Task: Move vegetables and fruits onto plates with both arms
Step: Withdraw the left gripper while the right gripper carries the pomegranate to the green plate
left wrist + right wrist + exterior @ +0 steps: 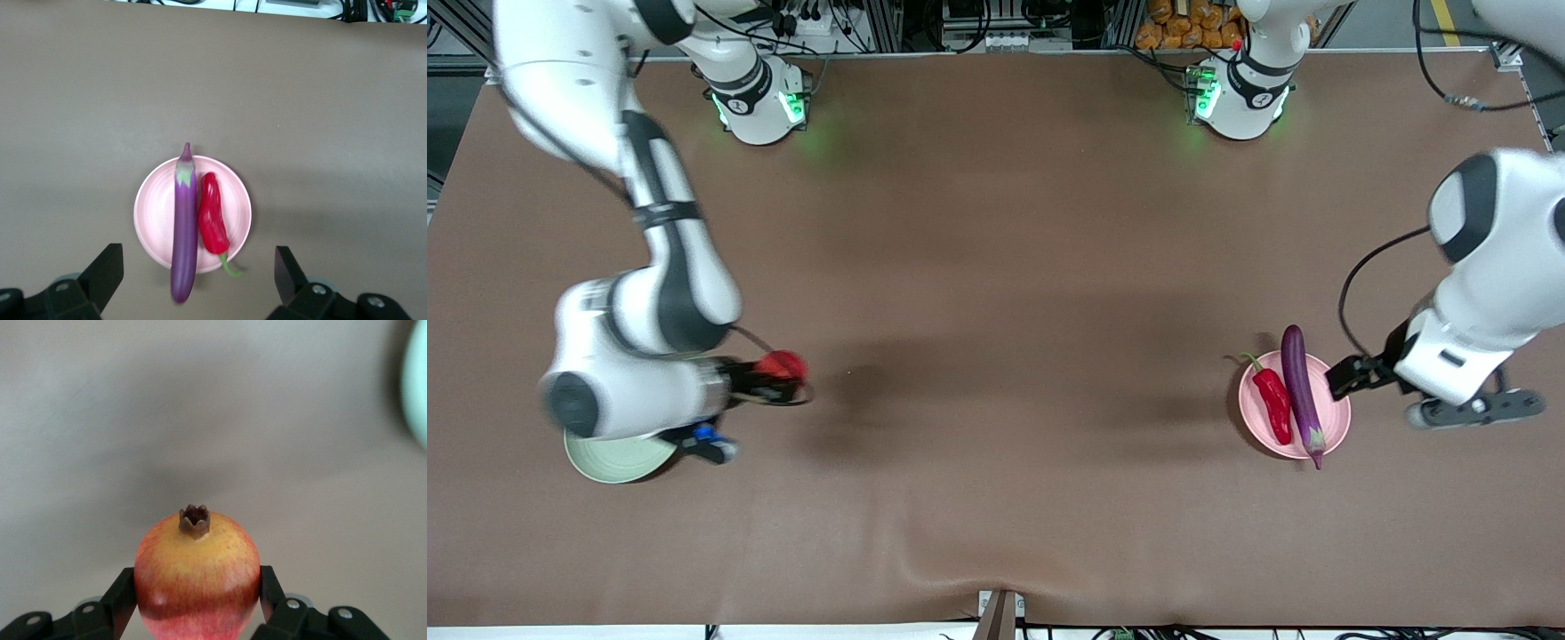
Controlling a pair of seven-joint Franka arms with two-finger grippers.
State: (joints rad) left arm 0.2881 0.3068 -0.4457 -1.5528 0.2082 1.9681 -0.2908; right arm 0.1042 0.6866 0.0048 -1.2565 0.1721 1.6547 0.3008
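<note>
The round red fruit will go down from my right gripper onto the pale green plate's side [651,415], the one that is facing the pink plate.
My right gripper [769,380] is shut on the round red pomegranate [781,364] with a yellowish patch and holds it above the table, beside the pale green plate [618,460]. In the right wrist view the pomegranate [197,583] sits between both fingers [121,597]. The right arm hides most of the green plate. The purple eggplant [1301,391] and the red chili pepper [1273,403] lie side by side on the pink plate [1339,418]. My left gripper [1352,376] is open and empty, up over that plate's rim. The pale ribbed fruit is not in view.
The brown table cloth has a raised fold at the front edge [996,569]. The green plate's rim shows at the edge of the right wrist view [418,387]. Both arm bases [760,102] stand along the back edge.
</note>
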